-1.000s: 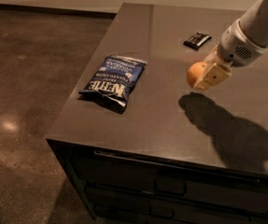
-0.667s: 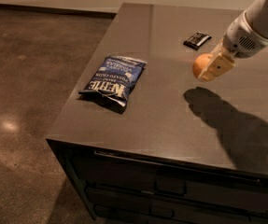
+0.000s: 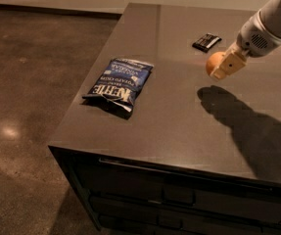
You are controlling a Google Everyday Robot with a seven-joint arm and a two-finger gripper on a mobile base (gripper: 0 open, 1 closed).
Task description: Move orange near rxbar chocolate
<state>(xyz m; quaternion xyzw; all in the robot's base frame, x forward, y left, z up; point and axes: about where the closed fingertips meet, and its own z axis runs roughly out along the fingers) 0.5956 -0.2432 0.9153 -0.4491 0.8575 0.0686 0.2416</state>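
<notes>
I need to release the orange on the table [image 3: 212, 50] from my gripper, by the near edge of the rxbar chocolate.
The orange [image 3: 213, 62] is a small round fruit held in my gripper [image 3: 221, 66], above the dark tabletop at the right. The gripper's pale fingers [image 3: 229, 64] are shut on it, partly covering its right side. The arm comes in from the upper right. The rxbar chocolate [image 3: 206, 42] is a flat black bar lying on the table just up and left of the orange, a short gap away. The arm's shadow falls on the table below the orange.
A blue Kettle chip bag [image 3: 119, 82] lies flat on the left part of the dark table [image 3: 169, 121]. The table's front edge and drawer fronts [image 3: 179, 195] are below. A brown floor [image 3: 27, 82] lies to the left.
My gripper has carried the orange up and away from the table's front, toward the black bar. The shadow has moved with it. The chip bag and the bar have not moved.
</notes>
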